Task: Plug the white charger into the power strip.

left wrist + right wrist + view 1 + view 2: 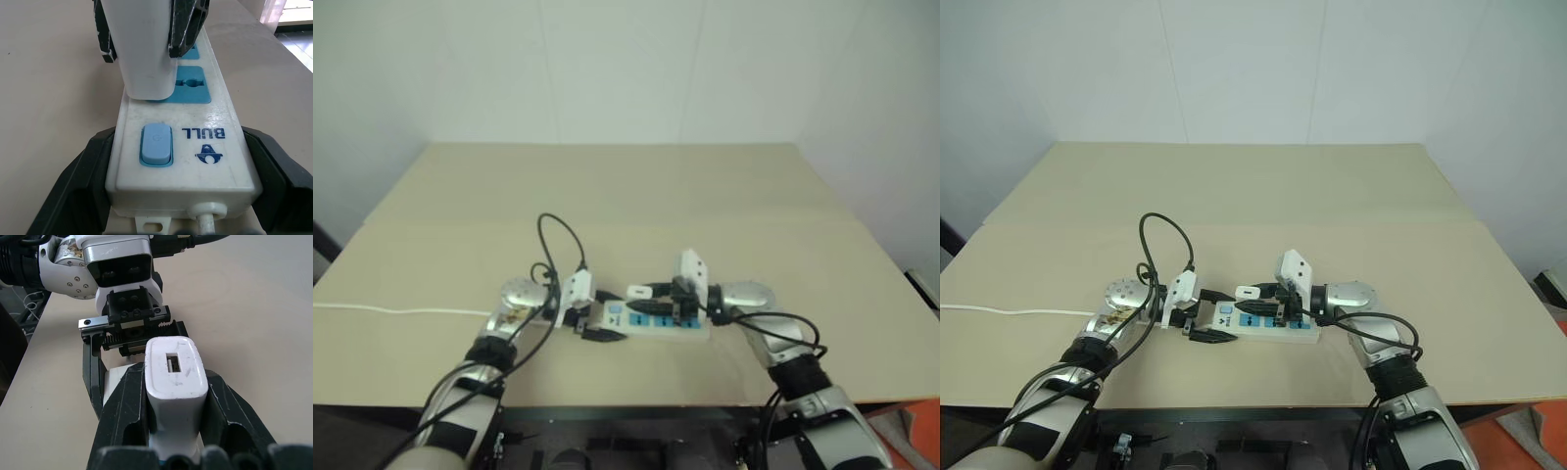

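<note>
Next, my right gripper lets go of the white charger, now upright over the strip, so that it is upright in the blue socket [641,311] [176,454] nearest the switch of the power strip.
The power strip [195,147], a long white bar with blue socket faces and a blue switch, lies near the table's front edge. My left gripper [595,323] is shut on its cord end, with a black finger [73,191] on each long side. My right gripper [1258,300] comes in from the other side and is shut on the white charger [175,374]. The charger [146,54] stands upright over the strip. Its lower end meets the blue socket face nearest the switch. Its prongs are hidden.
The strip's thin white cord [401,311] runs off to the left across the beige table [607,186]. A black cable loop [563,235] arches above my left wrist. The table's front edge runs beneath both arms.
</note>
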### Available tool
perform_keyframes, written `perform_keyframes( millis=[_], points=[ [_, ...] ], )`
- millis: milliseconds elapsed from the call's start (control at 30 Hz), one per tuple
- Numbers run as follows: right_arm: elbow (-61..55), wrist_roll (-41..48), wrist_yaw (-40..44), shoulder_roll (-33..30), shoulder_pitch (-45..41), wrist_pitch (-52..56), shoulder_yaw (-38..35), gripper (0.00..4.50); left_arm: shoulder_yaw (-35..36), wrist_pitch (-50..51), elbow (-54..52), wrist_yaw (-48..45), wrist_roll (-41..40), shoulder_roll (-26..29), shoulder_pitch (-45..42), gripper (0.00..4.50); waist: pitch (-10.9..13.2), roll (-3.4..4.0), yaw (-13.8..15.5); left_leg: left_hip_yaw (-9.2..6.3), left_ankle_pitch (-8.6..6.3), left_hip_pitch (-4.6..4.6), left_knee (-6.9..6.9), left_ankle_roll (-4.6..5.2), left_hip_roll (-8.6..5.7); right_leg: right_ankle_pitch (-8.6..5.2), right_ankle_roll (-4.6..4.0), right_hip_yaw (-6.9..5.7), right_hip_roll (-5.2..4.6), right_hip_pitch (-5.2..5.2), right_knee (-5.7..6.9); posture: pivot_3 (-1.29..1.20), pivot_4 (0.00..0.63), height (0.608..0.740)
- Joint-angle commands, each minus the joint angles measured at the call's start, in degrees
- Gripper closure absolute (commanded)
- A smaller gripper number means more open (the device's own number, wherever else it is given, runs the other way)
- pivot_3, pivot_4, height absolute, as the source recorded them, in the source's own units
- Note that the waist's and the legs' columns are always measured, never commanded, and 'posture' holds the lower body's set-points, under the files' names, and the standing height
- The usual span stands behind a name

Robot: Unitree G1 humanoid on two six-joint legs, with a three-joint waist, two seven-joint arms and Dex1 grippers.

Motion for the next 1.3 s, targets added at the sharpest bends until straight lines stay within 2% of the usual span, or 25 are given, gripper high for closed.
perform_keyframes(
  millis=[33,167,333,567,900,1300],
  points=[
    [0.7,-2.2,-0.1,-1.5,1.8,-1.3,-0.2,3.35,-1.0,-0.3,-0.2,-0.8,1.8,1.2,0.5,1.21,0.0,0.00,0.0,0.00,0.00,0.00,0.00,0.00,0.00,0.00,0.00,0.00,0.00,0.00,0.00,0.00,0.150,0.740],
    [1.3,-3.2,3.7,-5.5,4.3,-2.6,0.7,3.35,-1.2,0.3,-1.4,-2.1,1.4,2.4,1.4,1.21,0.0,0.00,0.2,0.00,0.00,-0.02,-0.01,0.00,-0.01,0.00,0.00,0.00,-0.02,0.01,-0.02,0.00,0.150,0.740],
    [8.0,-4.7,5.6,-7.6,2.9,-4.5,1.3,3.35,-0.9,0.2,-1.4,-2.1,1.3,3.7,1.5,1.21,0.0,0.00,0.3,0.00,0.00,0.01,-0.01,0.00,-0.02,0.00,0.01,-0.02,-0.04,0.06,-0.03,0.00,0.150,0.740],
    [10.5,-4.4,6.3,-5.9,0.5,-4.8,2.6,3.35,-0.8,0.6,-2.1,-1.2,1.2,3.5,2.1,1.21,0.0,0.00,0.3,-0.01,0.00,0.09,-0.01,0.00,-0.02,0.00,0.01,-0.01,-0.02,0.12,-0.03,0.00,0.150,0.740],
    [8.7,-4.8,4.1,-5.2,4.7,-4.7,3.8,3.35,-0.9,1.1,-2.9,-0.1,1.2,3.5,2.8,1.21,-0.2,0.04,0.2,0.00,0.00,0.26,-0.02,0.00,-0.01,-0.05,0.07,0.00,-0.01,0.26,-0.02,0.00,0.150,0.740],
    [8.4,-4.7,3.2,-4.5,4.2,-3.6,4.7,3.35,-1.2,1.2,-2.6,0.0,1.3,3.0,2.3,1.21,-0.2,0.03,0.2,0.00,-0.01,0.68,-0.11,0.00,0.01,-0.26,0.40,-0.01,-0.01,0.68,-0.12,0.00,0.150,0.740]
  ],
)
